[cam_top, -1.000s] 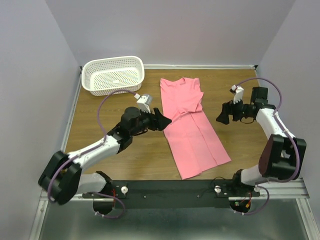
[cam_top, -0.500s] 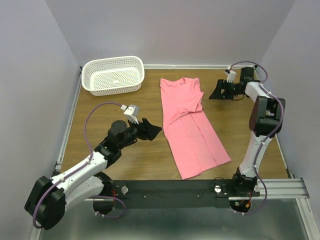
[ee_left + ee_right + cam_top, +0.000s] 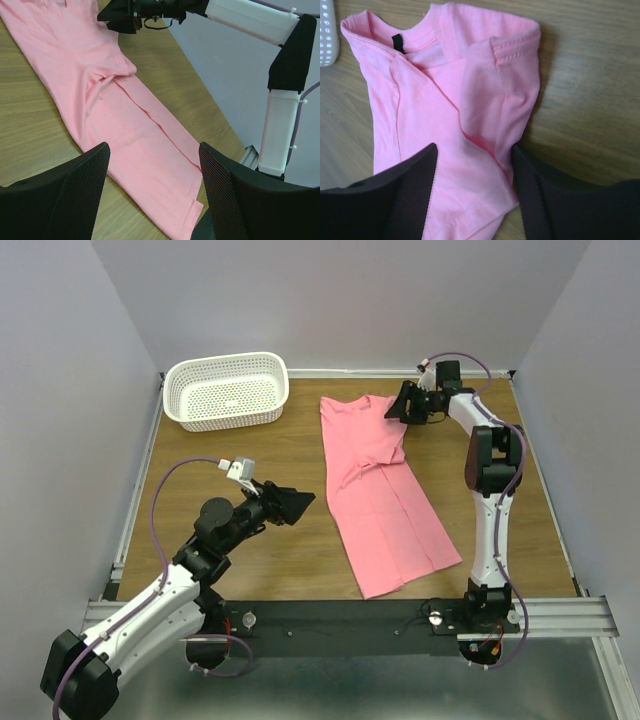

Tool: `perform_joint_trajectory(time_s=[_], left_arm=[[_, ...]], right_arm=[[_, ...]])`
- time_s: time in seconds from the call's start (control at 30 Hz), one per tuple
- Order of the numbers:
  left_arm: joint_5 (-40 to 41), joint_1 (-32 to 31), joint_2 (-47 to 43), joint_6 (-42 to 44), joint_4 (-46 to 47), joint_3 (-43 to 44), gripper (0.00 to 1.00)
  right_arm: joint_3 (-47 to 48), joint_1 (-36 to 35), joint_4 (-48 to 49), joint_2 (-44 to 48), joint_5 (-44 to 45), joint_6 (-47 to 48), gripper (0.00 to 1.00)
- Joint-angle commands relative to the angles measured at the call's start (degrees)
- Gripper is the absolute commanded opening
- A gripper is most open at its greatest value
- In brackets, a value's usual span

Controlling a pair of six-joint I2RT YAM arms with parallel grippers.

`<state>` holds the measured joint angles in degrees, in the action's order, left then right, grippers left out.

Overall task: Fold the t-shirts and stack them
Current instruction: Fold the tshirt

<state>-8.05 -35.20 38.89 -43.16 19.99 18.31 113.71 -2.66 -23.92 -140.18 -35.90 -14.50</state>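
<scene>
I will back off and pinch the sleeve's inner fold [image 3: 462, 127], since the folded sleeve's hem bunches across the shirt while my right gripper is at the shirt's side edge.
The salmon-pink t-shirt [image 3: 383, 490] lies folded lengthwise into a long strip on the wooden table, collar toward the back wall. Its dark neck label [image 3: 397, 42] shows in the right wrist view. My right gripper [image 3: 397, 406] is open at the shirt's back right corner, its jaws straddling the folded sleeve edge [image 3: 490, 135] just above the cloth. My left gripper [image 3: 293, 504] is open and empty, left of the shirt's middle and apart from it; in its wrist view the shirt [image 3: 125, 115] runs between the two fingers.
A white perforated basket [image 3: 226, 390] stands at the back left of the table. Grey walls close in the back and sides. A metal rail [image 3: 350, 615] with the arm bases runs along the near edge.
My right gripper has swung from the right side of the table to the back and then left onto the shirt's back right corner. My left gripper has drawn back toward the near left.
</scene>
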Motion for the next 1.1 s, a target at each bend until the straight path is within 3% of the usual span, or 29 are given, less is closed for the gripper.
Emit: perform_joint_trajectory(time_s=[0.0, 0.07, 0.17, 0.2, 0.3, 0.47, 0.53, 0.57, 0.6, 0.73, 0.8, 0.9, 1.07], left_arm=[[2.4, 0.6, 0.2, -0.3, 1.1, 0.2, 0.8], [2.3, 0.6, 1.7, 0.1, 1.2, 0.9, 0.8], [1.6, 0.7, 4.1, 0.4, 2.1, 1.6, 0.8], [1.5, 0.8, 4.8, 0.4, 2.5, 1.8, 0.8], [1.1, 0.9, 7.5, 0.4, 4.3, 2.3, 0.8], [1.5, 1.2, 13.2, 1.1, 7.0, 4.6, 0.8], [1.6, 1.4, 17.2, 1.2, 7.8, 6.5, 0.8], [1.7, 1.5, 18.6, 1.3, 8.3, 7.3, 0.8], [1.6, 1.5, 21.5, 1.5, 8.5, 9.2, 0.8], [1.2, 2.1, 29.3, 2.0, 8.4, 13.9, 0.8], [0.6, 2.3, 33.7, 1.3, 7.3, 16.2, 0.79], [-1.3, 2.3, 37.7, 1.7, 7.1, 17.9, 0.76], [-1.2, 2.2, 35.5, 2.1, 7.3, 16.5, 0.75]], right_arm=[[1.6, 0.5, -2.2, -6.9, 4.1, -2.6, 0.56], [2.9, 0.5, -2.2, -8.2, 4.9, -2.3, 0.37], [7.7, 0.5, -2.2, -9.7, 6.2, -2.0, 0.21], [9.0, 0.5, -2.3, -10.7, 7.2, -1.9, 0.1], [16.2, 0.4, -2.3, -12.7, 8.6, -1.1, 0.0], [25.3, 0.4, -2.1, -16.8, 9.5, 0.7, 0.01], [29.5, 0.4, -1.5, -18.0, 8.7, 0.7, 0.16], [30.6, 0.4, -1.3, -18.9, 8.0, 1.0, 0.3], [31.2, 0.4, -1.3, -18.9, 7.4, 2.0, 0.55], [26.7, 0.4, -0.8, -12.9, 11.6, 7.7, 0.82], [19.4, 0.6, -0.4, -6.1, 14.5, 13.4, 0.97], [8.0, 2.0, 1.8, 1.4, 9.2, 17.9, 1.0], [5.4, 4.8, 1.8, -1.9, -2.4, 11.2, 0.98]])
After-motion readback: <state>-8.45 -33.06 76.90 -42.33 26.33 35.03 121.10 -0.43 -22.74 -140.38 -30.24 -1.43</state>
